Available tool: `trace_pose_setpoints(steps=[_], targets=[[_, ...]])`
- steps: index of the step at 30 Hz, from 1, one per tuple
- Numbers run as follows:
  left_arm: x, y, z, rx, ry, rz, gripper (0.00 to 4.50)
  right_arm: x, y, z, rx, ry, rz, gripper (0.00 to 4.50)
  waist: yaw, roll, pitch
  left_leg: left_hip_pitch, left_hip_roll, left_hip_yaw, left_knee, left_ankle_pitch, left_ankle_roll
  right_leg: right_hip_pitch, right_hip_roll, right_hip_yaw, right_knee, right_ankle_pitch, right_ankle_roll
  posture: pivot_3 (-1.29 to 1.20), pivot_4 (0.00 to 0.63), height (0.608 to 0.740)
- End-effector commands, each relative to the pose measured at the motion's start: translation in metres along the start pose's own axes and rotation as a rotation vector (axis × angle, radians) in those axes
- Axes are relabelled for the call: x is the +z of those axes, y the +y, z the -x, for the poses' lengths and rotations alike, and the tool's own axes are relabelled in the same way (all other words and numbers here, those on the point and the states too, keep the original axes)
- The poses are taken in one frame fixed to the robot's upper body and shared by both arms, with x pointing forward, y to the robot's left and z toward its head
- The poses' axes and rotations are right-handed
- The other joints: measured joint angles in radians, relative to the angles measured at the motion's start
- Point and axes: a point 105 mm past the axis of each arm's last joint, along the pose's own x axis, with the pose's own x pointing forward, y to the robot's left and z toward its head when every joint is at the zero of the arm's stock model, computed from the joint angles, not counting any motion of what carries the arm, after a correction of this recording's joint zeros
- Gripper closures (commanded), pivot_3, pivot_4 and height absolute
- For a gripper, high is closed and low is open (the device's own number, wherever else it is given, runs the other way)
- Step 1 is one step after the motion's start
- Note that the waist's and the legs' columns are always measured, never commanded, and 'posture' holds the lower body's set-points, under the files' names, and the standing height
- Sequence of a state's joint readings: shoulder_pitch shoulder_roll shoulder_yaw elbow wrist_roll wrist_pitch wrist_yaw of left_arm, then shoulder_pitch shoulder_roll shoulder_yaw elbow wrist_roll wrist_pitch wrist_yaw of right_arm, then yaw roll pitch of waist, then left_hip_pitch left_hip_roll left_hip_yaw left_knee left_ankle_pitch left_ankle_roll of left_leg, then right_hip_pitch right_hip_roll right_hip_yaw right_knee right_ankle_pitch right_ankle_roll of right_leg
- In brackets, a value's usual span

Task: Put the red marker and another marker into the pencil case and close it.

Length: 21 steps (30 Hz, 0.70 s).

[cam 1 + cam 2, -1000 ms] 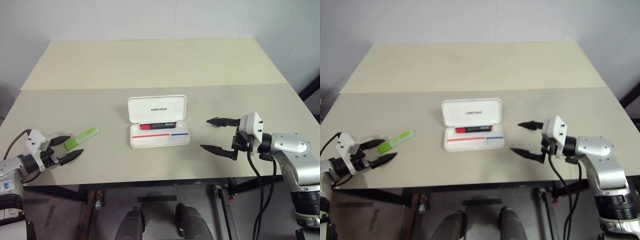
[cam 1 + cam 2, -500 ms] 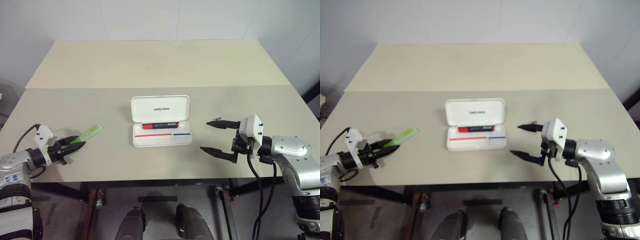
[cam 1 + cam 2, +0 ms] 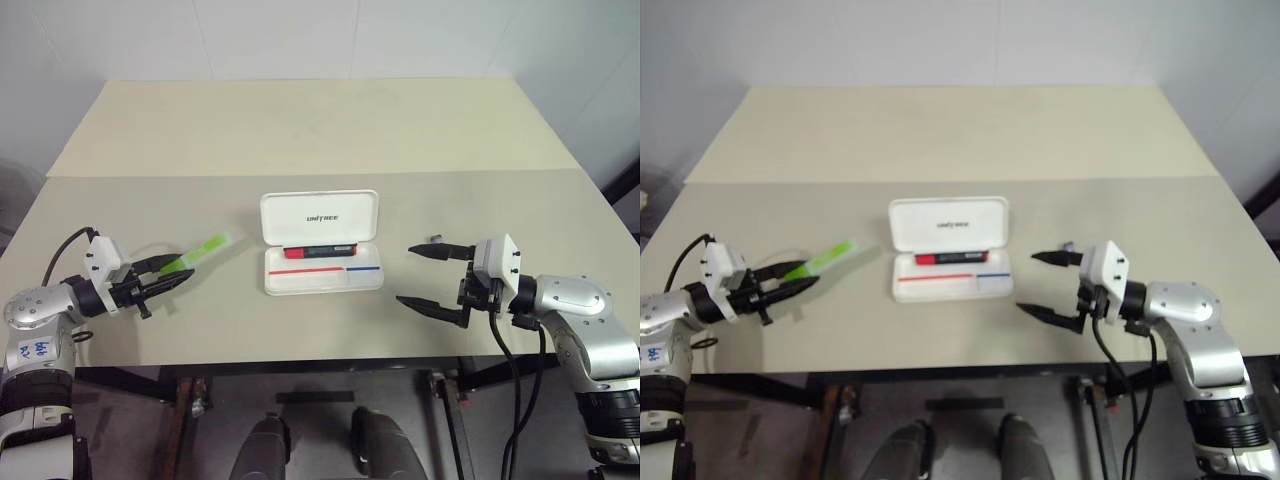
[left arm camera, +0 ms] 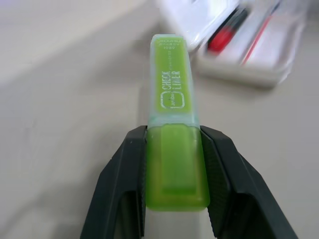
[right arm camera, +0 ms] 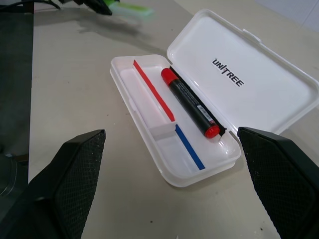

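Note:
My left gripper is holding the light green marker a little above the table. It will let go of it in the front compartment of the white pencil case (image 3: pixel 306 284) (image 4: pixel 275 44).
The white pencil case (image 3: pixel 322 280) lies open at the table's middle, its lid (image 3: pixel 320 217) standing up behind the tray. The red marker (image 3: pixel 320 251) rests inside along the tray's back edge, and also appears in the right wrist view (image 5: pixel 192 103). My left gripper (image 3: pixel 183 275) is shut on the light green marker (image 4: pixel 172 149), holding it by one end a little above the table, left of the case. The green marker's free end (image 3: pixel 210 246) points toward the case. My right gripper (image 3: pixel 405 274) hovers open to the right of the case, its fingers (image 5: pixel 75 169) wide apart and holding nothing.
The tan table (image 3: pixel 320 130) stretches far behind the case. Its front edge (image 3: pixel 320 362) runs just below both grippers. A cable (image 3: pixel 520 400) hangs from my right arm below the table's edge.
My left gripper closed on the green marker, lifted it off the table and carried it right, toward the case. The right arm stayed put.

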<state>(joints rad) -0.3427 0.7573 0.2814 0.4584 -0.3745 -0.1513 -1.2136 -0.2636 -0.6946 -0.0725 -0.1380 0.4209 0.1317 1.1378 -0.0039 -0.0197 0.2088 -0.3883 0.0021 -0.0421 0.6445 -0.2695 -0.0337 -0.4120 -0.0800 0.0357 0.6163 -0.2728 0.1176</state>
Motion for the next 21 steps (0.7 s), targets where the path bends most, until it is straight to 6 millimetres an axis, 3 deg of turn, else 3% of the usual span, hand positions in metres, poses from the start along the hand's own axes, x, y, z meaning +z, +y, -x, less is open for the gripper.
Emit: trace_pose_setpoints(steps=[1,7,12,16,21], targets=[[0.020,-0.021,-0.018,-0.131,-0.021,-0.048,3.41,0.005,0.003,-0.004,0.008,-0.034,0.015,0.00,-0.001,0.000,0.000,0.000,0.000,0.000,0.000,0.000,0.000,0.000,0.000,0.000,0.000,0.000,0.000,0.00,0.150,0.740],[0.029,-0.038,-0.048,-0.248,-0.011,-0.044,3.41,0.006,0.005,-0.010,-0.003,-0.048,0.012,0.00,0.000,0.000,0.000,0.001,-0.002,0.000,0.000,0.000,0.000,0.000,0.002,0.000,0.000,0.000,0.000,0.00,0.150,0.740],[0.024,-0.037,-0.071,-0.304,0.034,-0.045,3.41,0.009,0.005,-0.013,-0.022,-0.057,0.013,0.00,0.003,0.000,0.000,0.000,-0.003,0.000,0.001,0.000,0.000,0.000,0.002,0.000,0.000,0.000,0.000,0.00,0.150,0.740],[0.027,-0.041,-0.103,-0.394,0.027,-0.071,3.41,0.010,0.006,-0.012,-0.052,-0.060,0.017,0.00,0.004,0.000,0.000,0.000,-0.004,0.000,0.002,0.000,0.000,0.001,0.002,0.000,0.000,0.000,0.001,0.00,0.150,0.740],[0.032,-0.048,-0.124,-0.477,-0.005,-0.090,3.41,0.013,0.010,-0.009,-0.081,-0.056,0.019,0.00,-0.003,0.000,0.000,-0.001,-0.004,0.001,0.001,0.000,0.001,0.000,0.003,0.000,0.000,0.000,0.002,0.00,0.150,0.740]])
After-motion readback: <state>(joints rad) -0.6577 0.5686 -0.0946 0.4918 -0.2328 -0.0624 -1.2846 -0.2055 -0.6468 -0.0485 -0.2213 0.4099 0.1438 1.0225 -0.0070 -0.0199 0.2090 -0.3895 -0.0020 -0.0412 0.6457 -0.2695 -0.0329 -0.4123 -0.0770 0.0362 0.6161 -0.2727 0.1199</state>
